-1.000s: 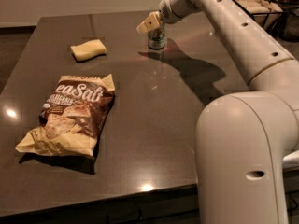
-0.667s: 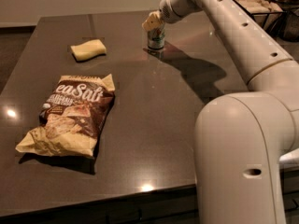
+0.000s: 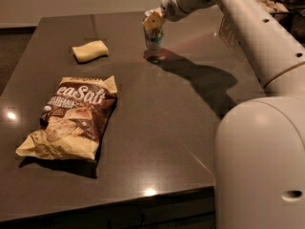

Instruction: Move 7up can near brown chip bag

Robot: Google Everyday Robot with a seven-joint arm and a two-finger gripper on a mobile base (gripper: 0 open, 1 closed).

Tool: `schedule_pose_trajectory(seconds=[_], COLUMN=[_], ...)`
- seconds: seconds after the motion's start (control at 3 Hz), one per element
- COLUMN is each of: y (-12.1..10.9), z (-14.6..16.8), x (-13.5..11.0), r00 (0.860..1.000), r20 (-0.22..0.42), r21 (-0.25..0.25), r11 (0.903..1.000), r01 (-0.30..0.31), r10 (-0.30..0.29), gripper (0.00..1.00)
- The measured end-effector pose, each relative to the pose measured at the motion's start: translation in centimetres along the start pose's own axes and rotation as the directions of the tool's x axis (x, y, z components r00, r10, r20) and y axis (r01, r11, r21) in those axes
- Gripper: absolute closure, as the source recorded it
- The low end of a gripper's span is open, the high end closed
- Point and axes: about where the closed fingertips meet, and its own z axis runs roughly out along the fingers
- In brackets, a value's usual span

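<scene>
The robot's gripper will release the 7up can on the table [image 3: 131,95] beside the brown chip bag's far corner.
The 7up can [image 3: 154,38] stands upright at the far middle of the dark table [image 3: 157,128], its shadow just in front of it. My gripper [image 3: 153,21] comes down from the right onto the can's top and is shut on it; one pale finger [image 3: 152,22] covers the upper front of the can. I cannot tell whether the can's base touches the table. The brown chip bag [image 3: 74,118] with "Sea Salt" lettering lies flat at the front left, well apart from the can.
A small yellow sponge [image 3: 90,50] lies at the far left, between the can and the bag's far end. My white arm [image 3: 248,27] and base [image 3: 262,166] fill the right side. The table's front edge [image 3: 119,202] runs along the bottom.
The gripper has closed in on the can's top, and the can has shifted slightly to the left with it. The bag and the sponge have not moved.
</scene>
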Motion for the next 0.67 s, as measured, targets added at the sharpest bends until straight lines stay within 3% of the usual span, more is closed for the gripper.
schedule_pose_trajectory(seconds=[0.33,0.67], y=[3.8,8.0], z=[-2.4,-5.2], x=[0.1,1.3], r00=[0.997,0.991], r20=[0.040,0.081], r21=[-0.087,-0.155], r11=[0.9943,0.9805], r01=[0.062,0.120], r10=[-0.059,-0.109], gripper=[1.00,1.00])
